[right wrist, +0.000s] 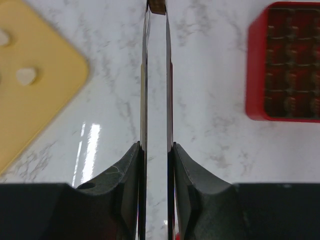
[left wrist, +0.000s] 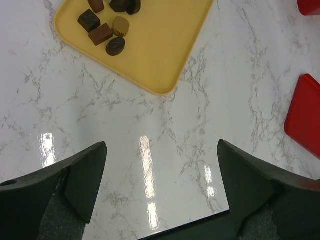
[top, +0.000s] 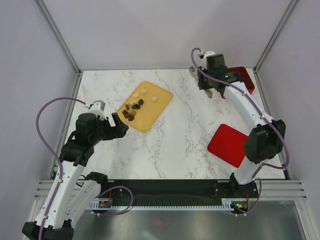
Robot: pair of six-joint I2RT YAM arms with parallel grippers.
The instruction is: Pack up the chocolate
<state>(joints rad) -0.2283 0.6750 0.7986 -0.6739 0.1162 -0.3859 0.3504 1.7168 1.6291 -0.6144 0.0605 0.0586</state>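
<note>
Next, my right gripper lets go of the small brown chocolate in the red gridded box's back corner cell (top: 239,71) nearest the metal post.
Dark brown chocolate pieces (left wrist: 102,32) sit bunched on the yellow tray (left wrist: 160,45), with cream-white ovals (top: 145,93) beside them. My right gripper (right wrist: 156,145) is shut on a pair of thin metal tongs (right wrist: 145,75). A small brown chocolate (right wrist: 158,6) is pinched at the tongs' tip. In the top view the right gripper (top: 212,87) hovers between the tray (top: 150,112) and the red gridded box (top: 241,77). My left gripper (left wrist: 161,150) stands wide open over bare marble just in front of the tray, its jaws holding nothing.
The red gridded box (right wrist: 290,60) lies to the right of the tongs and its cells are empty. A flat red lid (top: 228,145) lies on the marble table (top: 185,130) near the right arm's base. Metal frame posts rise at the back corners.
</note>
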